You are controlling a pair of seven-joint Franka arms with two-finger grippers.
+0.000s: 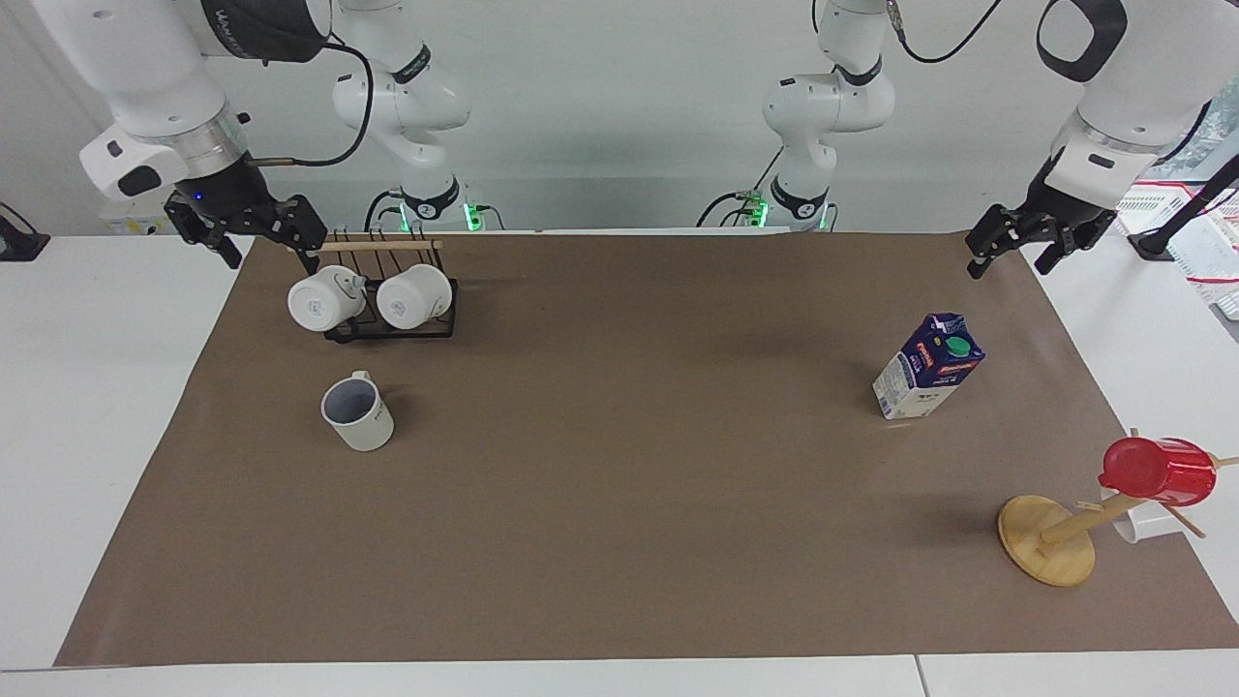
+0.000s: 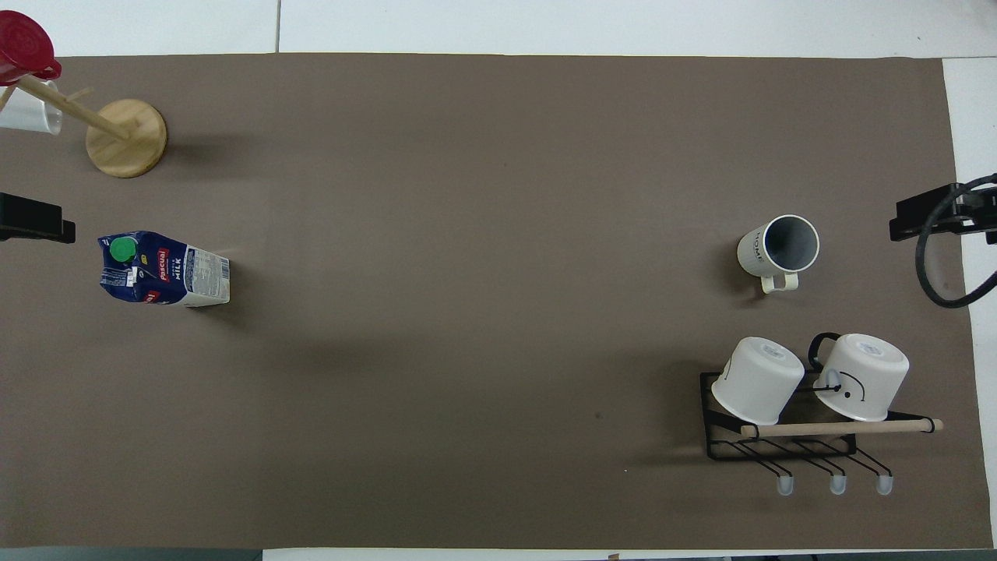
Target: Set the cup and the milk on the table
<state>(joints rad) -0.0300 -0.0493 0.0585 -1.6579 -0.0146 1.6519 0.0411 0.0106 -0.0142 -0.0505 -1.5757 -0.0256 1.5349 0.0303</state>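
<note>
Next, my left gripper heads next to the top of the milk [image 2: 132, 251], by the green cap, and then closes on it at that spot.
The cup [image 1: 358, 413] [image 2: 779, 248] stands upright on the table's brown sheet [image 1: 629, 465] toward the right arm's end, its handle turned toward the robots. The milk [image 1: 927, 366] [image 2: 163, 269] stands on the sheet toward the left arm's end, green cap on top. My right gripper [image 1: 271, 254] hangs open in the air over the sheet's side edge near the cup, holding nothing. My left gripper [image 1: 1012, 263] hangs open over the sheet's side edge, a short way from the milk.
A black wire rack [image 1: 392, 329] [image 2: 779, 448] with two round white mugs lies between the cup and the robots. A wooden mug tree [image 1: 1050, 537] [image 2: 125, 139] carrying a red cup [image 1: 1157, 471] and a white cup stands farther from the robots than the milk.
</note>
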